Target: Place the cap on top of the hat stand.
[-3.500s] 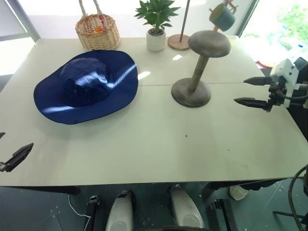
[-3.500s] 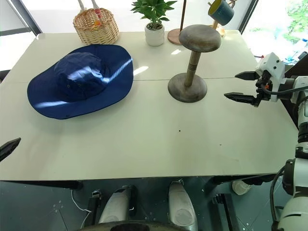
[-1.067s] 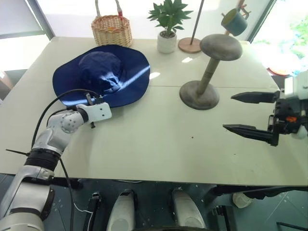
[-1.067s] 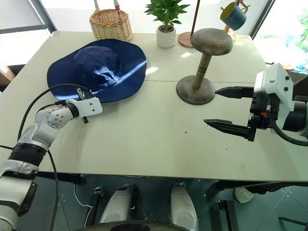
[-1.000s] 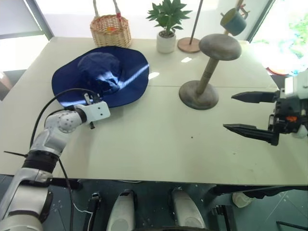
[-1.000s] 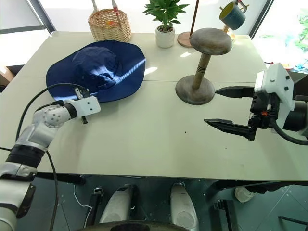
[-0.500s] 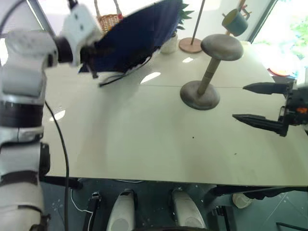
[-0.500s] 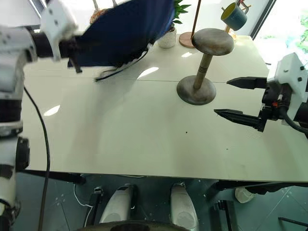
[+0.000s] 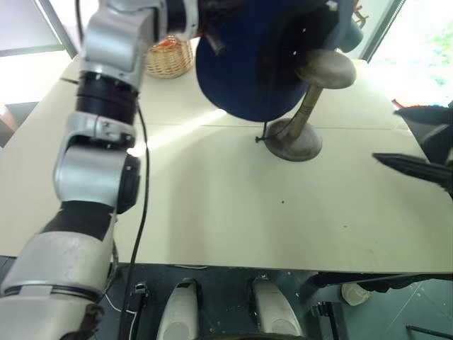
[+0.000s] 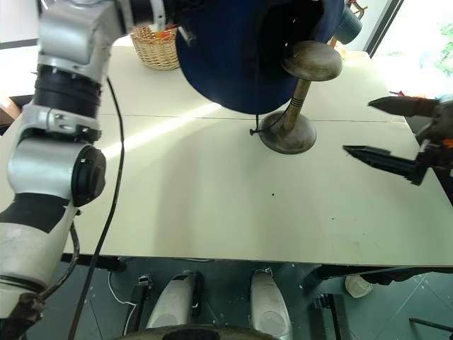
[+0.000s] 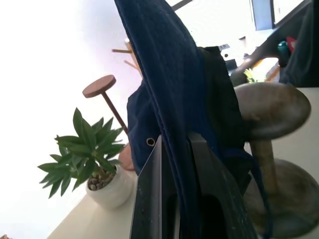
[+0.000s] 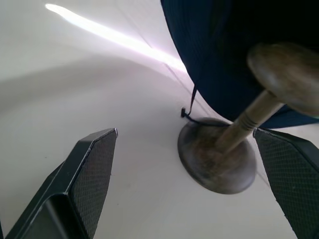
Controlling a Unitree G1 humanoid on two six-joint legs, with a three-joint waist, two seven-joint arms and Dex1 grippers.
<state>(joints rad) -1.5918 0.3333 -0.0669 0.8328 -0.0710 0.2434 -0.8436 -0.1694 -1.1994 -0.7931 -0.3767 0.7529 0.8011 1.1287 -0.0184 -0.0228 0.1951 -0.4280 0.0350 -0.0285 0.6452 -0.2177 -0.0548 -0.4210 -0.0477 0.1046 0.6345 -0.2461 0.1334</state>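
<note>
The robot's left hand will release the navy cap with the cap's top over the hat stand's domed top [image 11: 272, 108].
The navy cap [image 9: 258, 67] hangs in the air, its brim nearly upright. It sits just left of the hat stand's domed top [image 9: 327, 69] and partly behind it. My left gripper [image 11: 174, 137] is shut on the brim's edge, high over the back of the table. A chin cord [image 10: 256, 130] dangles from the cap down to the stand's round base [image 10: 287, 134]. My right gripper [image 10: 357, 127] hovers open and empty to the right of the hat stand. In the right wrist view the hat stand [image 12: 234, 134] shows between its fingers [image 12: 89, 174].
A wicker basket [image 9: 168, 57] stands at the back left of the pale table [image 9: 212, 205]. A potted plant [image 11: 94, 159] and a thin pole stand's round base [image 11: 99, 85] are behind the cap. A teal mug [image 10: 348, 27] hangs at the back right.
My left arm has swung the cap up and to the right, from over the back left of the table to beside the stand's top. My right gripper drifted slightly right.
</note>
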